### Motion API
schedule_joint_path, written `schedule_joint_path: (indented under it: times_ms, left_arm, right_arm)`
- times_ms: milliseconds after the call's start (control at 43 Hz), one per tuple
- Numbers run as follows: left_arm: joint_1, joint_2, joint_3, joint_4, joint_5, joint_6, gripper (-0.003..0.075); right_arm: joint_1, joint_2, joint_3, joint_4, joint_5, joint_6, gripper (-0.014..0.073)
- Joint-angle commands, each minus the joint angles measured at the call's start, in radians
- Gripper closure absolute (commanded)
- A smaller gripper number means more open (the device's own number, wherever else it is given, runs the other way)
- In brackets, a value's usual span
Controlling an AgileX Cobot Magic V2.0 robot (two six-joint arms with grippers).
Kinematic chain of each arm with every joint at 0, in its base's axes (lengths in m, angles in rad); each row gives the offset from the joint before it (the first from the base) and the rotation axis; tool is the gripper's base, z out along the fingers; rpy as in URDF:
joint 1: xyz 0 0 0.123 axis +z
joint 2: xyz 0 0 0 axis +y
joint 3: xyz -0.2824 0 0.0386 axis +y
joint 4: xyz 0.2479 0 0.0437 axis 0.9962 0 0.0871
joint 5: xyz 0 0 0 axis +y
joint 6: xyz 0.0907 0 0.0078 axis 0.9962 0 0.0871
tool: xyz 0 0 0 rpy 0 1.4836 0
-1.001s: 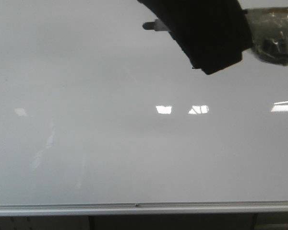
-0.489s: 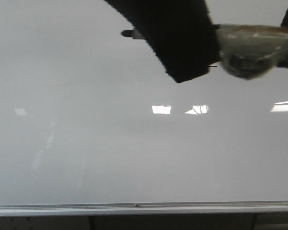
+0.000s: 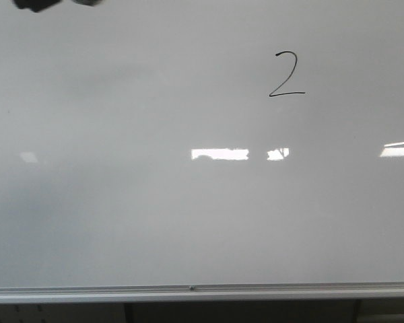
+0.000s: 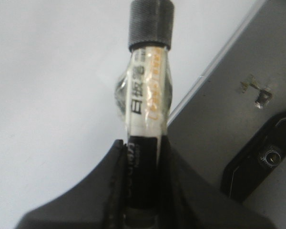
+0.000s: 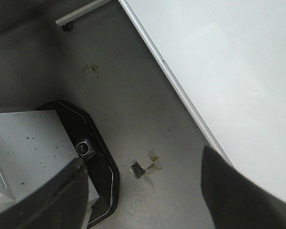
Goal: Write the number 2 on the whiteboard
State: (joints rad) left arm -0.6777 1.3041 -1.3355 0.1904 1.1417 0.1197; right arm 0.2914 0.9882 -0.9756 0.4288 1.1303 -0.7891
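Observation:
Next, I let go of the marker with my left gripper high on the whiteboard, past the small faint reflection and far from the 2.
A thin black number 2 (image 3: 286, 75) stands on the upper right of the whiteboard (image 3: 155, 222), which fills the front view above its silver rail (image 3: 202, 291). My left gripper (image 4: 144, 157) is shut on a marker (image 4: 149, 95) with a white label and a black ridged cap end. In the front view only a dark bit of it (image 3: 37, 5) shows at the top left corner, far left of the digit. My right gripper (image 5: 143, 191) is open and empty, over the floor beside the whiteboard's edge (image 5: 181, 100).
Bright rectangular light reflections (image 3: 219, 154) lie across the middle of the board. Under the right wrist are a grey floor (image 5: 128, 95), a black-edged robot base (image 5: 93, 152) and a grey box (image 5: 24, 143). The floor and base also show in the left wrist view (image 4: 257, 157).
My left arm with the marker has swept left and up, almost out of the front view. The number 2, hidden behind the arm before, now shows.

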Motion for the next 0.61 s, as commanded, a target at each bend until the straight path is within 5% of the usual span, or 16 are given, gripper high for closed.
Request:
schedule_joint_path:
  times_ms: [0, 303, 582]
  left_arm:
    - [0.123, -0.11, 0.039, 0.015, -0.091, -0.065, 0.0699]
    - [0.529, -0.32, 0.362, -0.003, -0.458, -0.234, 0.0699]
    - [0.664, -0.29, 0.65, -0.139, -1.037, -0.265, 0.0699]
  right_arm:
    - [-0.005, -0.017, -0.034, 0.026, -0.047, 0.003, 0.0069]
    - [-0.005, -0.017, -0.034, 0.03, -0.086, 0.003, 0.0069]
    - [-0.005, -0.017, -0.034, 0.032, -0.094, 0.003, 0.0069]
